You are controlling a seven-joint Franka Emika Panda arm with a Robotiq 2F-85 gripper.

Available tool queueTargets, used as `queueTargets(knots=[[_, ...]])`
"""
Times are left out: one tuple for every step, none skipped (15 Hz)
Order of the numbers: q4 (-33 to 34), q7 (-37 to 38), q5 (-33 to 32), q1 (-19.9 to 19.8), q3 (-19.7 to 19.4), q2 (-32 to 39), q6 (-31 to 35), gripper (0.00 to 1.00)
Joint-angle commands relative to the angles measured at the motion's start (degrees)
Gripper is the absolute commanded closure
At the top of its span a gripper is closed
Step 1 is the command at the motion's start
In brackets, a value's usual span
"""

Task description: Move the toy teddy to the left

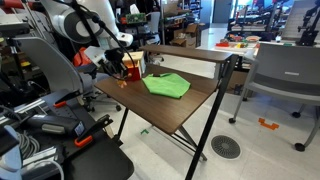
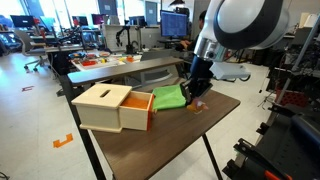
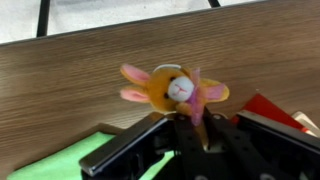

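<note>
The toy teddy will go down from my gripper on the bare wooden table end (image 1: pixel 106 84) (image 3: pixel 267 62) near the red-and-yellow box.
The toy teddy (image 3: pixel 175 88) is a small orange-brown soft toy with pink ears and a white face. In the wrist view my gripper (image 3: pixel 190 118) is shut on its lower part, right over the brown wooden table (image 3: pixel 80 70). In an exterior view the gripper (image 2: pixel 196 92) hangs low over the table's far side, with the teddy (image 2: pixel 199 103) a small pinkish spot under it, beside the green cloth (image 2: pixel 170 97). In an exterior view the gripper (image 1: pixel 119 66) is at the red-and-yellow box (image 1: pixel 131 70); the teddy is a small orange shape under the gripper.
The box (image 2: pixel 115 108) lies on the table (image 2: pixel 170 135) next to the green cloth (image 1: pixel 166 86). The table's edges drop off close to the gripper. Office chairs (image 1: pixel 285 75), desks and lab clutter surround the table.
</note>
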Motion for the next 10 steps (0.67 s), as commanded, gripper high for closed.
queueTargets(knots=[[0.52,-2.70,4.84,-1.62,7.05,0.20,2.29,0.97],[1.30,-2.85,5.59,-1.44,8.70,1.02,2.47,0.97],[1.90,-3.25,6.08,-1.38,10.16,1.74,2.80,0.97],[2.50,-3.43,6.33,-1.03,11.32,2.40,2.74,0.97],[3.13,-3.48,6.27,-0.35,12.02,3.16,2.74,0.97],[3.55,-3.61,6.27,0.21,12.50,3.68,2.90,0.97],[4.24,-3.51,6.03,1.03,12.61,4.46,3.18,0.97],[4.87,-3.46,5.77,1.76,12.59,5.41,3.74,0.97],[5.68,-3.16,5.41,2.97,11.97,6.46,4.26,0.97],[6.41,-3.12,5.21,3.57,11.83,7.60,4.81,0.97]])
